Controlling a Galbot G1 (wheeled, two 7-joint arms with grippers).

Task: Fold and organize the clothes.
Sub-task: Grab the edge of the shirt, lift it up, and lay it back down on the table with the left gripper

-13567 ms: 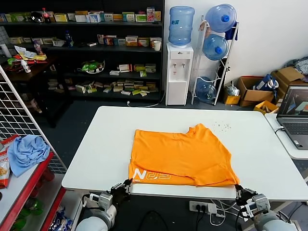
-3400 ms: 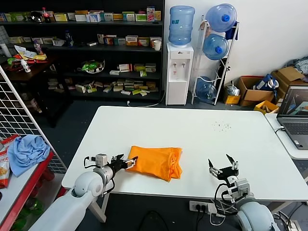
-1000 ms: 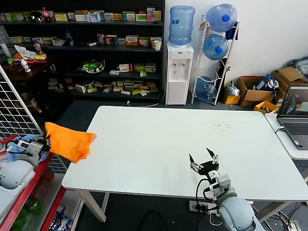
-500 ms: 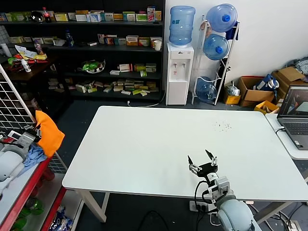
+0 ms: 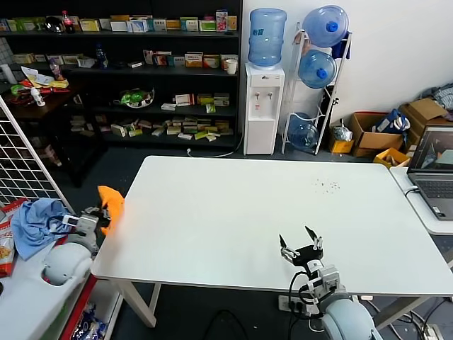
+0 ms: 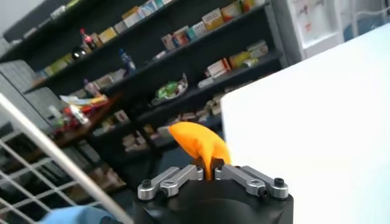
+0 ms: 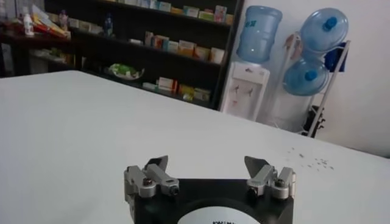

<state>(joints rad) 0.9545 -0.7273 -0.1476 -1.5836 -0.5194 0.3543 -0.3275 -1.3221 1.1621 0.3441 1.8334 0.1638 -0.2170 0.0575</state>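
The robot's left gripper should release the bright orange T-shirt on the bare white table [image 5: 248, 229] next to the robot's open right gripper.
The bright orange T-shirt [image 5: 111, 203] is bunched up and hangs in the air just off the white table's [image 5: 212, 212] left edge. My left gripper [image 5: 94, 218] is shut on it from below. In the left wrist view the fingertips pinch the orange cloth [image 6: 196, 142], with the gripper [image 6: 206, 165] closed tight round a fold. The white lettering is hidden. My right gripper [image 5: 301, 249] is open and empty over the table's front edge; in its own view [image 7: 207, 164] the jaws stand wide apart above the bare tabletop [image 7: 91, 115].
A light blue cloth [image 5: 35, 219] lies on a red cart at the far left, beside a white wire grid [image 5: 28, 163]. A laptop [image 5: 435, 170] sits on a side table at the right. Dark shelves [image 5: 141, 71] and water bottles stand behind.
My left gripper has carried the orange shirt from above the blue cloth rightwards and lower, to the table's left edge. The right gripper, almost shut at the shirt's right corner earlier, is now wide open.
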